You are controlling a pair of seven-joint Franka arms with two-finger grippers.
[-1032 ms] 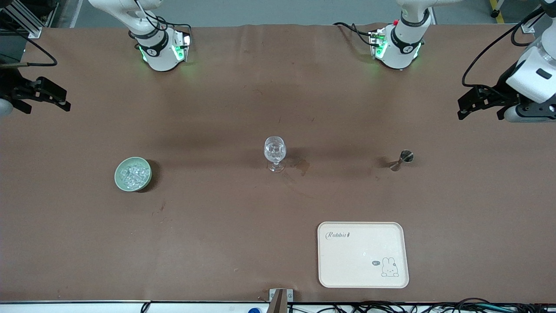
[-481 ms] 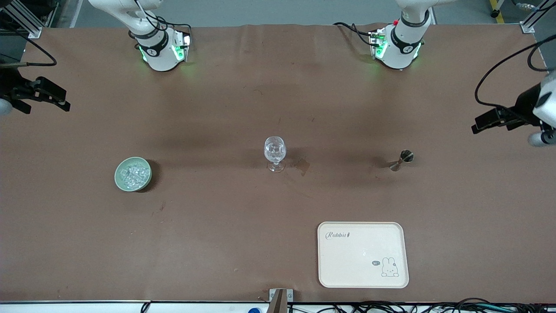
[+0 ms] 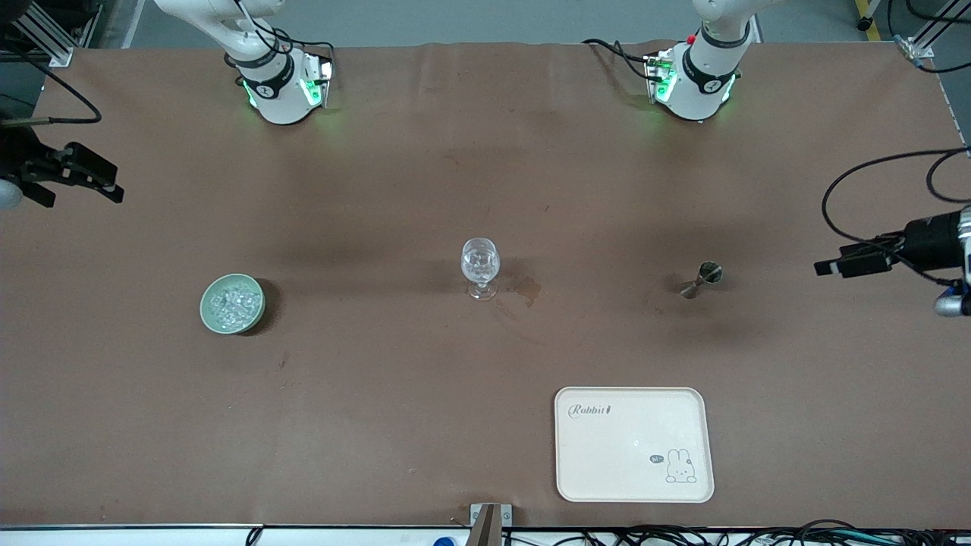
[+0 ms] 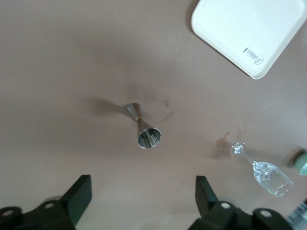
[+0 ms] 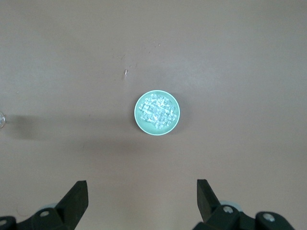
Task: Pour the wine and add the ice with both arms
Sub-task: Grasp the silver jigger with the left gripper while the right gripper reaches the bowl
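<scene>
Next, my left gripper should go to the steel jigger's narrow middle [image 3: 700,281] [image 4: 139,119], between its two cups, and close there.
A clear stemmed glass [image 3: 480,265] stands mid-table, with some glassy lumps in its cup. Toward the right arm's end sits a pale green bowl [image 3: 206,307] heaped with ice [image 3: 234,302]. Toward the left arm's end stands a steel jigger [image 3: 702,278]. My left gripper [image 3: 827,268] hangs open and empty over the table near that end, with the jigger [image 4: 144,129] ahead of its fingers [image 4: 142,187]. At the other end my right gripper [image 3: 117,191] is open and empty too. It looks down at the bowl [image 5: 136,115] and the ice [image 5: 157,110]. The wine is out of view.
A cream tray [image 3: 633,444] with a rabbit print lies near the table's front edge, nearer the front camera than the jigger. A damp stain [image 3: 527,288] marks the brown cloth beside the glass. Both arm bases [image 3: 277,91] stand along the back edge.
My left gripper has swung over the table's end toward the front camera and turned to point at the jigger. The right gripper has barely shifted.
</scene>
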